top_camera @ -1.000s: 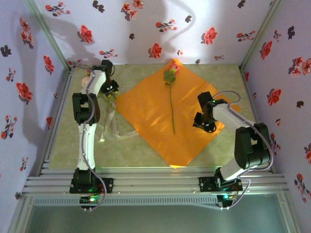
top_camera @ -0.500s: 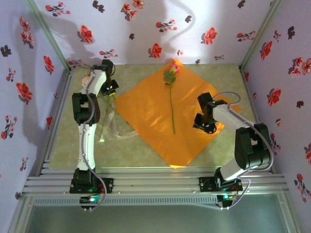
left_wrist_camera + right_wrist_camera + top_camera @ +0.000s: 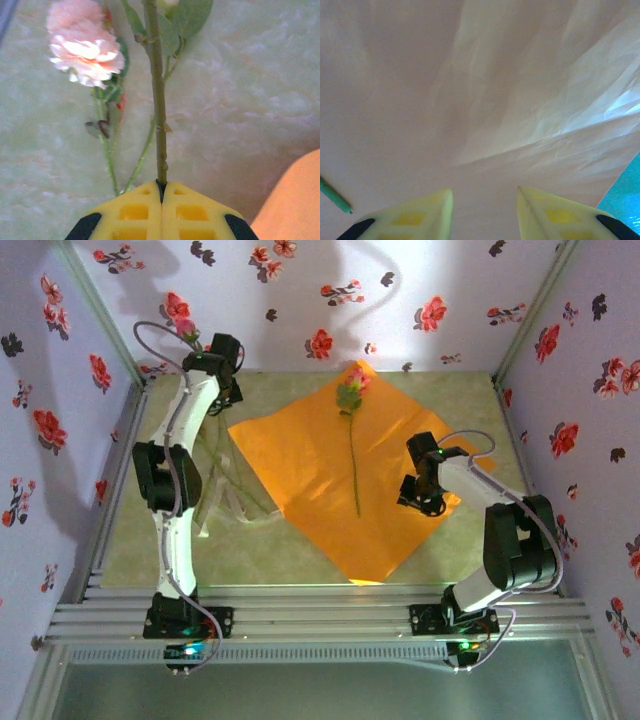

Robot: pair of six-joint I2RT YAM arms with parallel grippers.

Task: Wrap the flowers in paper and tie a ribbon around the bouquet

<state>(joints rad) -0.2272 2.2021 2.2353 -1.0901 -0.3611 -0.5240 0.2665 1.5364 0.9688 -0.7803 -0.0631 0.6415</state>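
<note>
The robot's left gripper needs to release the green flower stem on the orange paper (image 3: 386, 447) next to the pink flower, toward the robot's right gripper.
My left gripper (image 3: 161, 184) is shut partway up a green flower stem (image 3: 157, 100), held up off the table. Its leaves sit at the left wrist view's top edge and its bloom is out of that view. A pale pink rose (image 3: 85, 47) lies on the table below it. From above, the left gripper (image 3: 222, 370) is raised near the back left corner. The orange paper (image 3: 330, 490) lies flat as a diamond with one pink flower (image 3: 351, 392) along its middle. The ribbon (image 3: 228, 495) lies left of the paper. My right gripper (image 3: 485, 192) hangs open over the paper (image 3: 480, 100), holding nothing.
Loose green stems (image 3: 213, 445) lie on the table under the left arm. Flower-print walls close in on the back and both sides. A stem tip (image 3: 335, 199) shows at the right wrist view's left edge. An aluminium rail (image 3: 320, 615) runs along the near edge.
The left arm has risen and swung toward the back left corner, lifting the held flower off the table. The paper's left corner shifted slightly. The right arm stayed put.
</note>
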